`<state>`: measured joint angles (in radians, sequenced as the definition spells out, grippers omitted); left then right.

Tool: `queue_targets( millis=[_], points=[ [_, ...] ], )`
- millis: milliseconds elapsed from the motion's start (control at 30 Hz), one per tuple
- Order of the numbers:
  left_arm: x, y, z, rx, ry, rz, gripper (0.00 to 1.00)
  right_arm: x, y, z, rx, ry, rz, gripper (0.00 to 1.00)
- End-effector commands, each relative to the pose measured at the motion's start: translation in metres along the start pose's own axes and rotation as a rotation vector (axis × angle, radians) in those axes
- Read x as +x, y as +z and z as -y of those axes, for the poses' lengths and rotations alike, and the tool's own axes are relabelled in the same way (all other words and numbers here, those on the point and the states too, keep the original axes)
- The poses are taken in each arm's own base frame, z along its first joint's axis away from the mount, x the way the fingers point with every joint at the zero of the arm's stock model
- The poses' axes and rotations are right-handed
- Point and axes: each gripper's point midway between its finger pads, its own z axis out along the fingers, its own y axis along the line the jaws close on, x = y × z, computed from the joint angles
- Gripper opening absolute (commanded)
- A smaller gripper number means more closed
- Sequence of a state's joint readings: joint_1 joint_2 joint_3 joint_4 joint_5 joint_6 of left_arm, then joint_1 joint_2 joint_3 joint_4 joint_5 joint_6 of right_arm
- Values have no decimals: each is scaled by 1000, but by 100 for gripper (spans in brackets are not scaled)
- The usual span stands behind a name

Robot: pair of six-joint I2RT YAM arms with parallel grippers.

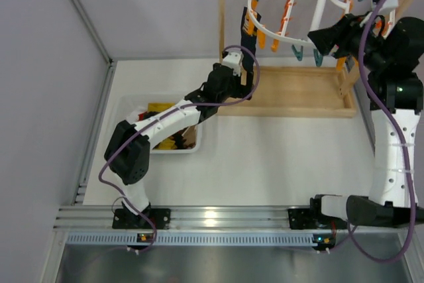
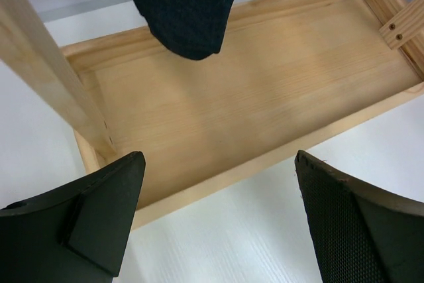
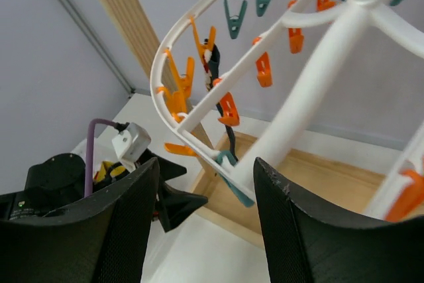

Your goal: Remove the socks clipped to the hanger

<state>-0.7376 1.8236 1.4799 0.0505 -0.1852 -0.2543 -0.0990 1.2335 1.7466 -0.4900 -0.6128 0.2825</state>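
Next, my left gripper should go to the bottom end (image 1: 248, 65) (image 2: 193, 47) of the dark navy sock hanging from the orange clip and close there.
The white oval hanger (image 1: 311, 4) with orange and teal clips hangs from the wooden rack at the top right. One dark navy sock (image 1: 248, 39) with a red, yellow and white pattern hangs from an orange clip on its left rim. In the left wrist view the sock (image 2: 185, 4) dangles above the wooden tray. My left gripper (image 1: 246, 74) is open and empty, just below the sock (image 3: 213, 64); its jaws (image 2: 218, 217) stand wide apart. My right gripper (image 1: 317, 38) is open at the hanger's near rim (image 3: 199, 107), with a white rib just beyond its fingers (image 3: 205, 230). The hanging sock is patterned.
The wooden rack has a flat tray base (image 1: 291, 91) and an upright post (image 1: 221, 11) right beside my left gripper. A white bin (image 1: 129, 107) at the left holds mixed clothes, one piece of them yellow (image 1: 159, 107). A wall stands behind.
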Motion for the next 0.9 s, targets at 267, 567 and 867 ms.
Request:
queue_targets(
  millis=[267, 567, 867],
  points=[
    [-23, -52, 2, 11, -61, 86, 98, 7, 59, 4, 197, -56, -64, 53],
    [-12, -59, -5, -7, -38, 69, 98, 19, 21, 38, 434, -102, -75, 54],
    [-7, -59, -4, 0, -47, 59, 98, 30, 10, 76, 452, -65, -125, 56]
  ],
)
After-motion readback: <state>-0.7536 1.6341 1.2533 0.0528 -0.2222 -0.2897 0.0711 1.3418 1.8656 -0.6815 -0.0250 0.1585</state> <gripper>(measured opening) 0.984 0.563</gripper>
